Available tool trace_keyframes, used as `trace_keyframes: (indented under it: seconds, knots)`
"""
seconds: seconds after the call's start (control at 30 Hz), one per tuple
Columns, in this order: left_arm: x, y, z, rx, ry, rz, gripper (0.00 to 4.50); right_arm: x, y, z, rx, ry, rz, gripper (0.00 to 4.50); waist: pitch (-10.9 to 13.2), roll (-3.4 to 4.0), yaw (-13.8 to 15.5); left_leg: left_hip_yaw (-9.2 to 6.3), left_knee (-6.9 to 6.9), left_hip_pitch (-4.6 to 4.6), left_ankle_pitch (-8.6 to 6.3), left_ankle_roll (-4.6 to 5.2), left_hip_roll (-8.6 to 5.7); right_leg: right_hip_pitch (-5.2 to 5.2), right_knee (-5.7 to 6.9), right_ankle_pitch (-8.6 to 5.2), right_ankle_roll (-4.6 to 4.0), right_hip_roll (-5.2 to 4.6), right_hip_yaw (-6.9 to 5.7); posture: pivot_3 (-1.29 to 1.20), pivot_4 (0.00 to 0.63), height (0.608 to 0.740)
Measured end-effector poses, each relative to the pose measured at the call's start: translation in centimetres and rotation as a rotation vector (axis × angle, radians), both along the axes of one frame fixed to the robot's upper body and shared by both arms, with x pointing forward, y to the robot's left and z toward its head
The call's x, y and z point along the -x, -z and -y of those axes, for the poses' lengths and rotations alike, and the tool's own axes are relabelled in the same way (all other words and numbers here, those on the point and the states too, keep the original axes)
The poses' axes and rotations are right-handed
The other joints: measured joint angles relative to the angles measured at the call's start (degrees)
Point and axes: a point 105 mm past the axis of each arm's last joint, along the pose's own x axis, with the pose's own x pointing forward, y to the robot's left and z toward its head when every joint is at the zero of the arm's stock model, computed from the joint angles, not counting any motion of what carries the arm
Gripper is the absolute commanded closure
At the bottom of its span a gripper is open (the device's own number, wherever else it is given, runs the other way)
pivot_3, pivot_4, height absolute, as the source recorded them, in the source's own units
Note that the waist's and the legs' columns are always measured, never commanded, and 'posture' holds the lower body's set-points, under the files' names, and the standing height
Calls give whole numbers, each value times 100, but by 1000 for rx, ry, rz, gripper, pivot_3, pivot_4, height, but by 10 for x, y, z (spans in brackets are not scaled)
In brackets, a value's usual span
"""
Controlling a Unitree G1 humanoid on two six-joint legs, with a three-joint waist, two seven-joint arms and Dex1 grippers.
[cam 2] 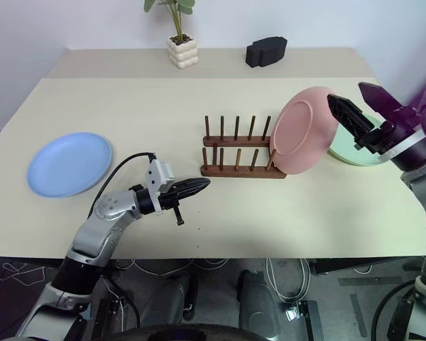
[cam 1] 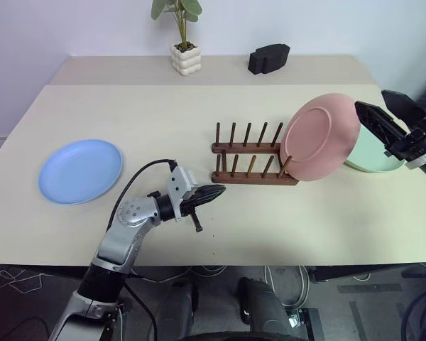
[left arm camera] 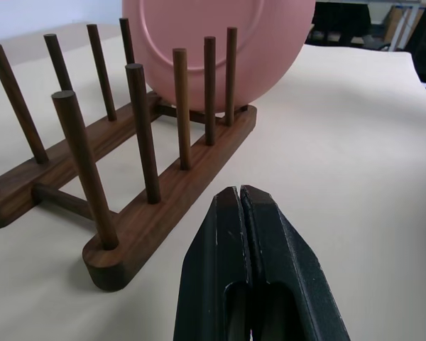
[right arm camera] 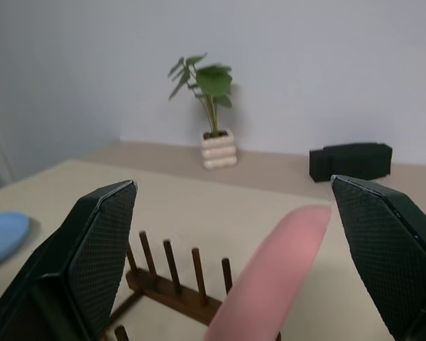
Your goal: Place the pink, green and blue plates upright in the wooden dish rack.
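Observation:
I will close my right gripper on the near rim (cam 1: 363, 170) of the green plate, next to the leaning pink plate.
The pink plate (cam 1: 319, 136) stands on edge at the right end of the wooden dish rack (cam 1: 252, 153), tilted to the right against the last pegs. My right gripper (cam 2: 348, 94) is open just right of the plate's rim, one finger on each side and neither touching it. Behind the pink plate and that gripper, the green plate (cam 1: 373, 160) lies flat on the table. The blue plate (cam 1: 80, 170) lies flat at the far left. My left gripper (cam 1: 216, 192) is shut and empty, level above the table just in front of the rack's left end.
A white potted plant (cam 1: 184, 57) and a black block (cam 1: 270, 58) stand at the back of the beige table (cam 1: 163, 121). The rack's other slots hold nothing. The table's front edge runs just under my left arm.

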Motion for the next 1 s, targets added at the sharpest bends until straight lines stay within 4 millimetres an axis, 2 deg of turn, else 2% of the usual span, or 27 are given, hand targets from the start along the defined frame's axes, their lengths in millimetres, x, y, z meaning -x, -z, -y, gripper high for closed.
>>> trace_keyframes:
  seconds: [0.2,0.33,0.5,0.6,0.67,0.77,0.83,0.9,1.0]
  knots:
    - [0,-1,-1,3,-11,-1,4500,-6,19,23,49,75,-61,59,1,-1,2,5,0,-1,0,0,-2,0,-2,0,0,-1,3,0,150,740]
    - [3,-1,-2,-1,-8,-8,4500,-5,19,62,35,201,-60,59,1,-1,4,7,0,0,-1,2,-2,0,-2,0,0,-1,3,0,150,740]
    - [3,-2,-2,-4,-7,-7,4500,-6,27,76,52,260,-74,59,0,-1,-19,12,0,4,-3,5,0,0,0,0,0,3,5,0,150,740]
    - [3,-1,-2,-5,-6,-10,4500,-11,56,90,146,328,-186,59,0,0,-11,19,0,3,-3,5,-1,0,-1,0,0,1,8,0,150,740]
    - [3,-1,-2,-6,-5,-12,4500,-15,78,93,240,339,-257,59,0,0,-12,22,0,4,-3,6,-1,0,-1,1,0,1,10,0,150,740]
    - [3,-1,-1,-10,2,-19,4500,-22,121,94,454,336,-382,59,0,0,-17,28,0,7,-3,6,-3,0,0,1,0,2,13,0,150,740]
    - [4,-1,0,-13,15,-19,4500,-25,140,96,531,330,-435,59,0,2,-25,30,0,8,-3,6,-3,0,1,1,0,2,16,0,150,740]
    - [4,-3,1,-16,26,-15,4500,-30,149,99,588,328,-451,59,0,5,-36,31,0,8,-3,6,-3,-1,1,1,1,2,18,0,150,740]
    - [4,-3,2,-17,31,-14,4500,-45,151,100,686,335,-435,59,1,4,-98,33,0,10,-3,6,-3,0,1,3,2,3,20,0,150,740]
